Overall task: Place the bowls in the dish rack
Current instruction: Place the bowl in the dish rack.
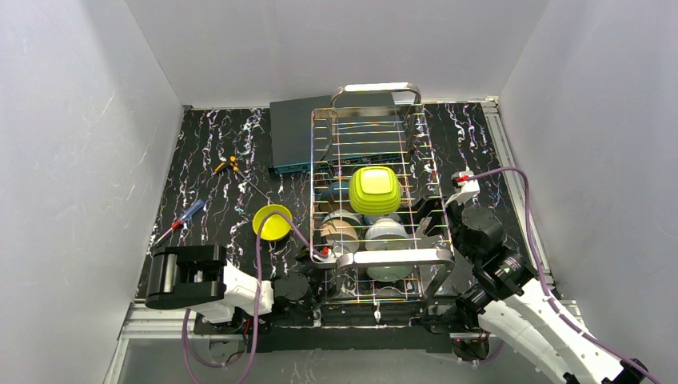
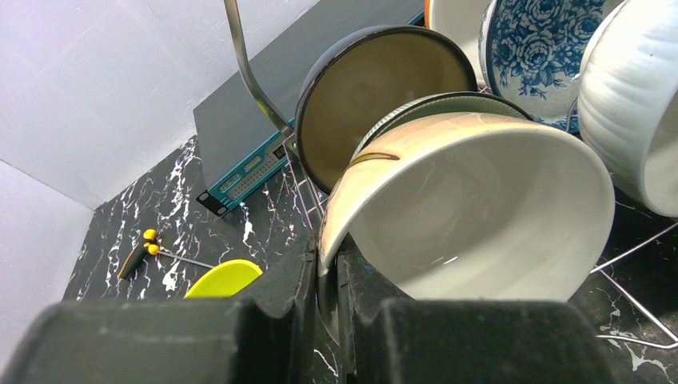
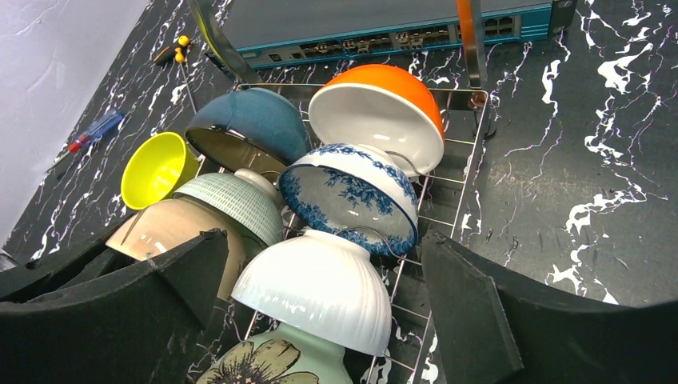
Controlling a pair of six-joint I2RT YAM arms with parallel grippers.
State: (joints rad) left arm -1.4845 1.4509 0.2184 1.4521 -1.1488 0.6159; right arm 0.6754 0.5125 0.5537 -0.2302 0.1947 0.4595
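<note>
Next, I open my left gripper and take the beige bowl's rim from the rack's long side (image 1: 312, 214), because the beige bowl leans into the green checkered bowl.
The steel dish rack (image 1: 396, 258) stands mid-table with several bowls on edge in it. A lime squarish bowl (image 1: 374, 190) lies on top. My left gripper (image 2: 328, 280) is shut on the rim of the beige bowl (image 2: 472, 208), which leans at the rack's near left against a pale green textured bowl (image 2: 376, 96). My right gripper (image 3: 320, 288) is open above the white ribbed bowl (image 3: 320, 280), touching nothing. Behind that bowl are the blue-patterned bowl (image 3: 352, 192) and the orange-backed bowl (image 3: 384, 92). The lime-yellow round bowl (image 1: 273, 222) sits on the table left of the rack.
A flat dark-teal box (image 1: 300, 132) lies behind the rack's far left corner. A red-and-blue screwdriver (image 1: 180, 222) and a yellow-handled tool (image 1: 226, 166) lie on the table's left. White walls enclose the black marbled table (image 1: 208, 192).
</note>
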